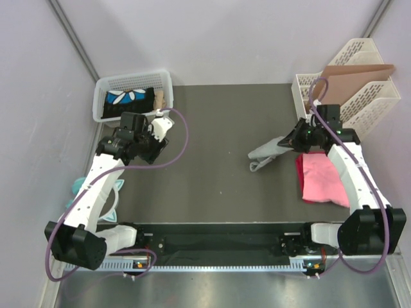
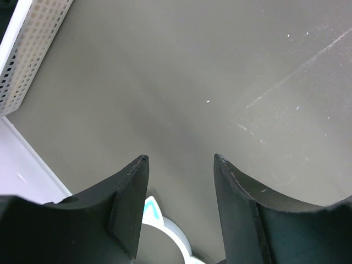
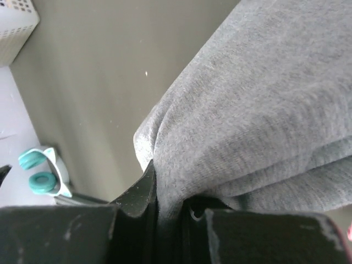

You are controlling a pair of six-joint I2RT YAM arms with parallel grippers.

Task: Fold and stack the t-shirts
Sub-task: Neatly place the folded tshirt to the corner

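Note:
I will put the grey t-shirt down on the pink t-shirt's end (image 1: 317,168) nearest the white file racks with my right gripper.
A heather grey t-shirt (image 1: 265,154) lies bunched right of the table's middle. One end of it is lifted, and my right gripper (image 1: 288,143) is shut on that end. In the right wrist view the grey t-shirt (image 3: 253,110) fills the right half of the frame, with a fold of it pinched between the jaws of the right gripper (image 3: 170,190). A pink t-shirt (image 1: 321,181) lies folded on the table under the right arm, with a darker magenta edge (image 1: 299,164) showing. My left gripper (image 1: 157,137) hangs open over bare table at the left, below the basket. Nothing is between the jaws of the left gripper (image 2: 180,160).
A white basket (image 1: 101,96) at the back left holds a dark cloth with a flower print. White file racks (image 1: 369,106) at the back right hold a brown cardboard sheet (image 1: 353,76). A white and teal object (image 1: 82,185) lies at the table's left edge.

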